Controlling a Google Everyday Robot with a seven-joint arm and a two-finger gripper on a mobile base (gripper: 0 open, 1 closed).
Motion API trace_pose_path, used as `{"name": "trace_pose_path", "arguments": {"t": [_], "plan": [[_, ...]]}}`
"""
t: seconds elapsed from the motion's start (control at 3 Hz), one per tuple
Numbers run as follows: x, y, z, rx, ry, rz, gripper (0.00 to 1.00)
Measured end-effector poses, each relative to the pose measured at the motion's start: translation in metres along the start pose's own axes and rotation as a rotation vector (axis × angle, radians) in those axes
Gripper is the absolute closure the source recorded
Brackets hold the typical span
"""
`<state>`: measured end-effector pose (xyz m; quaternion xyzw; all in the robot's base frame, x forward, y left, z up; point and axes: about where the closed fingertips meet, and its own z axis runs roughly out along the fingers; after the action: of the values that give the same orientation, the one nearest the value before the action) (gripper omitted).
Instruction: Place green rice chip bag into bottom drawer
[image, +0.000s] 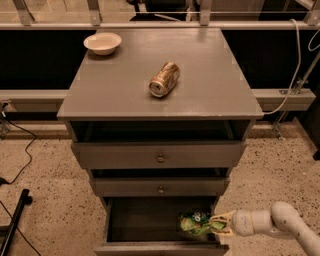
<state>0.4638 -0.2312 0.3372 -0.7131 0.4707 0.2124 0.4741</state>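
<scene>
My gripper will let go of the green rice chip bag between the bottom drawer's middle and its side (184, 223) nearest my arm. The bag is still too high over the open drawer's bottom and needs to go lower first.
The green rice chip bag (194, 223) is crumpled, bright green with white and yellow print. It is still held high over the bottom of the right part of the open bottom drawer (155, 246), a dark-walled grey box pulled out below two knobbed drawers. My gripper (216, 223) comes in from the right over the drawer's right wall, with its fingers at the bag's right end. The white arm (272, 222) runs off to the lower right.
A gold-brown soda can (164, 79) lies on its side on the grey cabinet top (120, 90). A white bowl (102, 43) stands at its back left corner. Black cables (20, 155) and a dark stand leg (14, 220) lie on the speckled floor at left.
</scene>
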Motion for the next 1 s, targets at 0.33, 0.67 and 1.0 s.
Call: {"name": "trace_pose_path", "arguments": {"t": [0.33,0.67,1.0], "plan": [[0.019,0.003,0.010,0.001,-0.016,-0.005,1.00],[0.042,0.008,0.023,0.007,-0.042,-0.005,1.00],[0.053,0.012,0.039,0.012,-0.068,0.001,1.00]]}}
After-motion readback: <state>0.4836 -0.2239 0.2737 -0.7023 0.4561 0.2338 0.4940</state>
